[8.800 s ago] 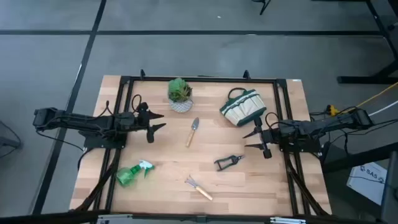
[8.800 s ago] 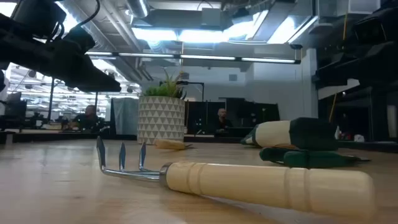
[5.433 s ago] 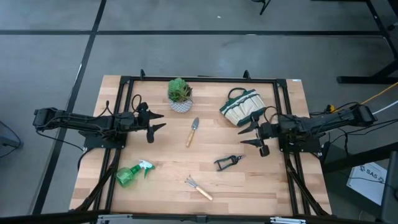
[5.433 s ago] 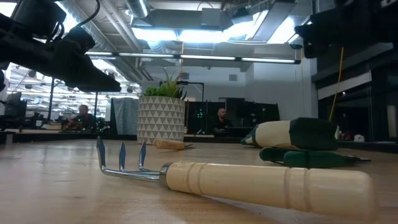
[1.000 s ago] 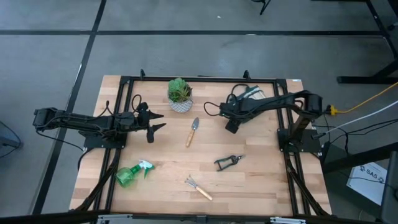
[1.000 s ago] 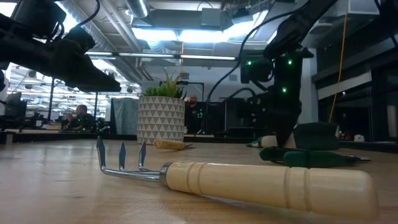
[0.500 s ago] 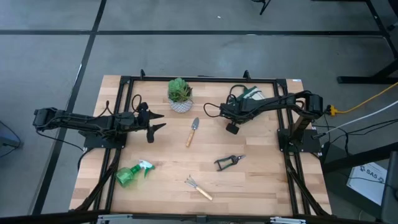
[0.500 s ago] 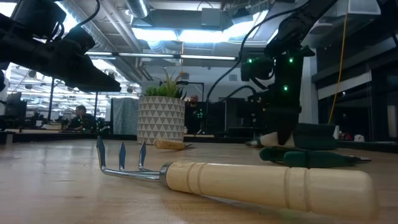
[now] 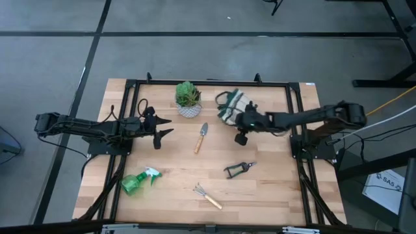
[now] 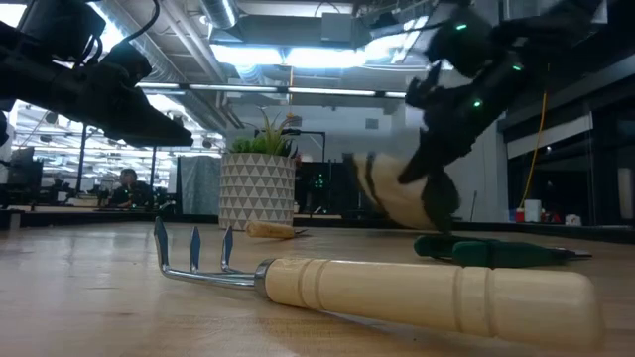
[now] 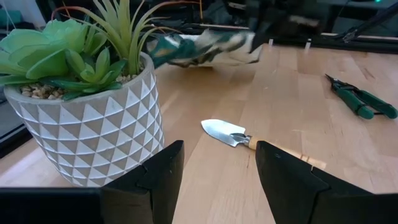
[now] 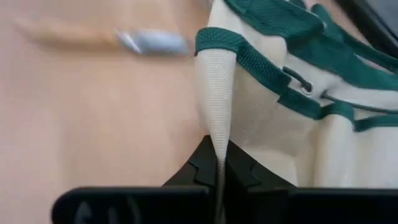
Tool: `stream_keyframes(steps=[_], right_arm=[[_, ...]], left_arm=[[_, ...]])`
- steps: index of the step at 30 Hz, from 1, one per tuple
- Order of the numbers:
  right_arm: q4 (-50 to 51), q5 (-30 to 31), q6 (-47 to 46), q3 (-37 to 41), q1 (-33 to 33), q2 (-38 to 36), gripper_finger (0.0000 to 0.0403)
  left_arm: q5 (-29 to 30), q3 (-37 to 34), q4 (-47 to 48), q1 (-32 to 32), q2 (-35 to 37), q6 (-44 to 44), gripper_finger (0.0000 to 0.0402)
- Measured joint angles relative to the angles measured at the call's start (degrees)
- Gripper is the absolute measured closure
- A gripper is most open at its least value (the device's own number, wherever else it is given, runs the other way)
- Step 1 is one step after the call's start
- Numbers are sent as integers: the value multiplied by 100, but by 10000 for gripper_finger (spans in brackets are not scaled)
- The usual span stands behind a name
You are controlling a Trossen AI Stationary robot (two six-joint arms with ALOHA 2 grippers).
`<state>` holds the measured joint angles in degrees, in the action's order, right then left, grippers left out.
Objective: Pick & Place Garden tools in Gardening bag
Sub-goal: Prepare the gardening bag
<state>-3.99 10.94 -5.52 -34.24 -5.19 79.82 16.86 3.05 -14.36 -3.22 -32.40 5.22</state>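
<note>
The gardening bag will go down from my right gripper beside the potted plant, over the trowel's blade.
The gardening bag [image 9: 229, 104], cream canvas with green trim, is tilted at the table's far middle, with my right gripper [image 9: 240, 119] shut on it. It also shows in the low view [image 10: 389, 194] and, blurred, in the left wrist view [image 11: 202, 48]. The trowel [image 9: 202, 137], green-handled shears [image 9: 238, 169], mini rake [image 9: 208, 196] and green spray bottle [image 9: 138, 182] lie flat on the wood. My left gripper [image 9: 166, 127] waits open at the left, its fingers [image 11: 155, 177] pointing at the trowel [image 11: 249, 140]. My right gripper pinches a raised ridge of the bag's cream canvas wall [image 12: 217, 118] between its two fingers, just below the green-trimmed rim [image 12: 249, 57]. It reaches in from the table's right, slanting downward. The bag hangs tilted in the hold [image 10: 382, 198]; whether its lower end touches the table cannot be told.
A potted green plant [image 9: 188, 99] in a white patterned pot [image 11: 87, 127] stands left of the bag at the far edge. A black frame [image 9: 195, 82] runs round the tabletop. Bare wood lies between the trowel and the shears.
My right gripper has shut on the bag's wall, tipped from pointing steeply down to a slant, and gone up and toward the table's left. The bag has come along from the far right toward the far middle and now hangs raised and tilted.
</note>
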Motion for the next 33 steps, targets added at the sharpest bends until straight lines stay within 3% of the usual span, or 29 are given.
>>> stream_keyframes(steps=[4, 8, 14, 21, 28, 33], right_arm=[[-2473, -572, -2, 1009, 111, -162, 397], [-3957, -577, 72, 1526, 160, -49, 397], [-4756, -562, 483, 1598, 160, 309, 397], [-6350, -395, 761, 1429, 157, 1145, 397], [-6458, -348, 607, 807, 149, 1988, 397], [-6450, -280, 73, 745, 162, 2137, 397]], left_arm=[[-8, 0, 2, 1, -1, 0, 206], [-9, 0, 1, 0, 1, -1, 206], [-7, 0, 1, 0, 1, -1, 206], [-5, 0, 1, 0, 1, -1, 206], [-4, 0, 1, 0, 1, -1, 206], [-4, 0, 1, 0, 1, -1, 206]])
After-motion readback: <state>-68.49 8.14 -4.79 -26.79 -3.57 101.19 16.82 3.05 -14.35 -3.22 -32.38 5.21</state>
